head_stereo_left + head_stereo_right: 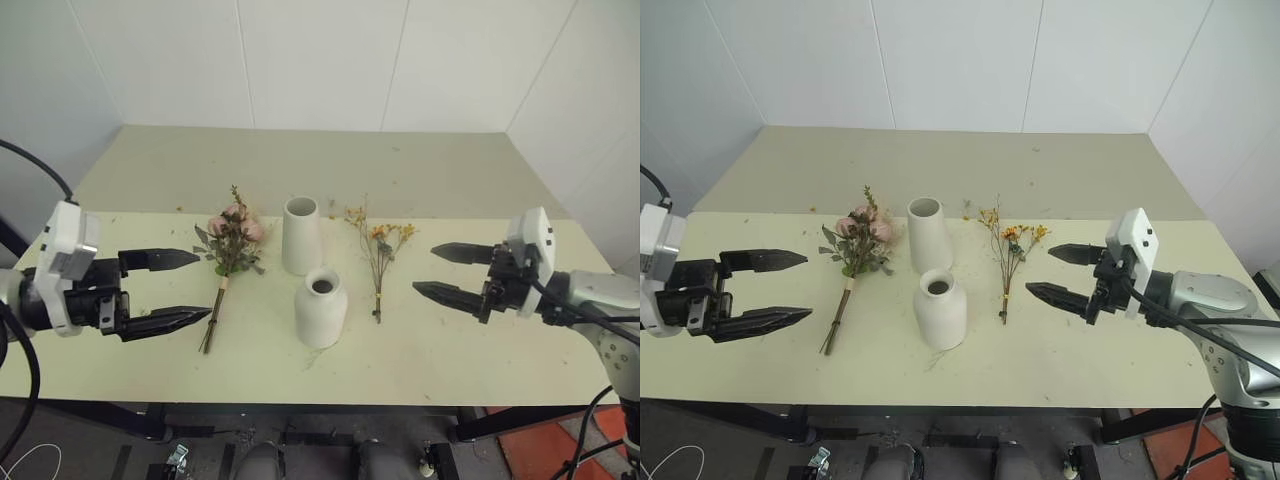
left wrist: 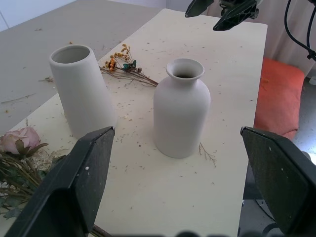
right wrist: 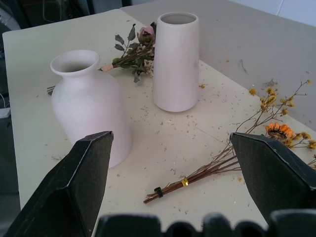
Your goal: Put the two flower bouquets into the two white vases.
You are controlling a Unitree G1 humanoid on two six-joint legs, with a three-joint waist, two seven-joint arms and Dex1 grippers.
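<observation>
My left gripper is going to close on the tan wrap [image 1: 223, 283] around the stems of the pink rose bouquet, just below its leaves.
Two white vases stand at the table's middle: a taller tapered cone vase [image 1: 301, 235] behind a shorter bottle-shaped vase [image 1: 321, 307]. The pink rose bouquet [image 1: 229, 250] lies flat to their left, its tied stems pointing toward the front edge. To the right of the vases, the sparse yellow-orange bouquet [image 1: 380, 252] lies flat too. My left gripper [image 1: 180, 291] hovers open just left of the rose stems, holding nothing. At the right, my right gripper [image 1: 435, 271] hovers open beside the thin stems, also empty. Both vases [image 3: 176, 59] are empty.
The pale green table [image 1: 440, 350] is littered with dried flower bits. A grey surface [image 1: 320, 165] lies behind it, up to the white walls. An orange-red floor patch [image 1: 560, 440] shows below the table's front right corner.
</observation>
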